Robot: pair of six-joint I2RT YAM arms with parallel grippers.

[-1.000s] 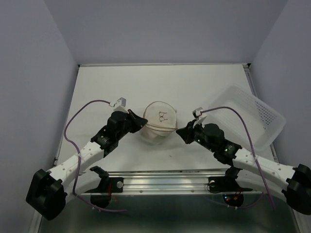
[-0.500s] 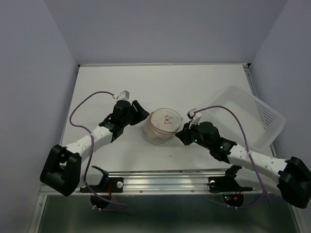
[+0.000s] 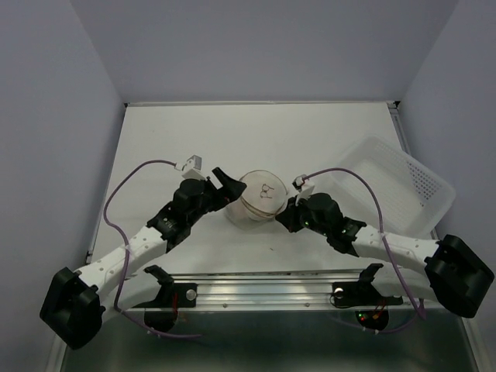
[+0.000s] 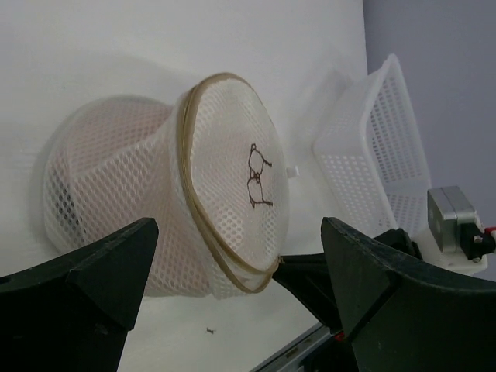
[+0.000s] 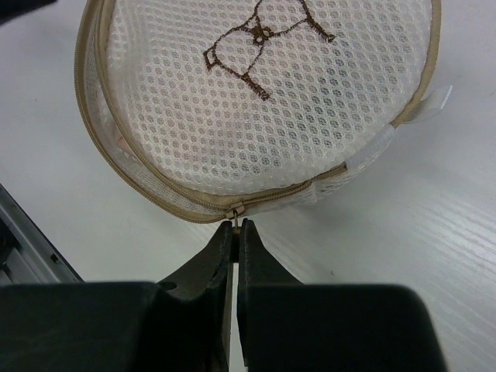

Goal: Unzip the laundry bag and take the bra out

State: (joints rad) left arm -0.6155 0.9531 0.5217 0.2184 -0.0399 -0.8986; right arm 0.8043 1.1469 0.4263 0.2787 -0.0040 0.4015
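Next, I pinch that tan rim [image 4: 191, 190], the bag's loose left rim, with my left gripper and steady the bag against the pull while my right gripper holds the zipper pull.
The laundry bag [image 3: 260, 197], a round cream mesh pouch with a brown mark on its face, lies tilted at the table's middle. Pale pink of the bra [image 4: 97, 151] shows through the mesh; the rest of it is hidden inside. My right gripper [image 5: 239, 223] is shut on the small zipper pull [image 5: 239, 210] at the near edge of the tan zipper rim, and it appears at the bag's right side [image 3: 284, 211] from above. My left gripper [image 4: 240, 232] stands wide open at the bag's left side [image 3: 228, 188], fingers apart from the mesh, holding nothing.
A white perforated plastic basket [image 3: 399, 182] sits tilted at the right edge of the table, just beyond the right arm; it also shows behind the bag [image 4: 376, 147]. A metal rail [image 3: 263, 283] runs along the near table edge.
My left gripper went from shut to wide open and stayed at the bag's left side. The right gripper stayed shut and shifted slightly left; the bag's face tilted.
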